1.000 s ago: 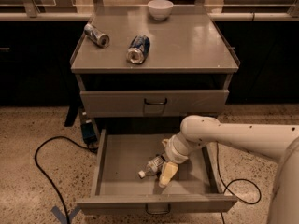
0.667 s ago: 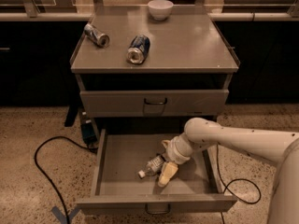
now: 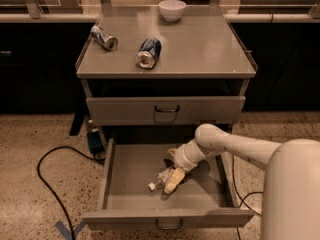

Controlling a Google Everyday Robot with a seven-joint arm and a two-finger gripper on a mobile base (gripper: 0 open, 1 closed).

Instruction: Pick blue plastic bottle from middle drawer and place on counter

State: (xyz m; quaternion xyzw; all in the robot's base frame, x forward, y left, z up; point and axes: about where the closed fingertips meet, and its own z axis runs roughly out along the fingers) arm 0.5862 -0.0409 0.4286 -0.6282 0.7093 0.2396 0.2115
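Note:
Next, I close my gripper around the middle of the blue plastic bottle [image 3: 168, 175], between its white cap and its bottom.
The blue plastic bottle [image 3: 161, 179] lies on its side on the floor of the open middle drawer [image 3: 130, 194], white cap pointing to the front left. My gripper [image 3: 172, 167] is down inside the drawer over the bottle's rear end. Its fingers are apart: one pale finger [image 3: 173, 180] rests against the bottle's right side and the other sits behind it. The bottle is not lifted. The counter [image 3: 200, 49] is the grey cabinet top above.
On the counter lie a silver drink can [image 3: 104, 37] and a dark blue drink can [image 3: 148, 52], and a white bowl [image 3: 172, 10] stands at the back. The upper drawer [image 3: 165, 109] is shut. A black cable [image 3: 50, 174] runs over the floor at the left.
My gripper has shifted slightly back and to the left over the bottle. The bottle has stayed where it was in the drawer.

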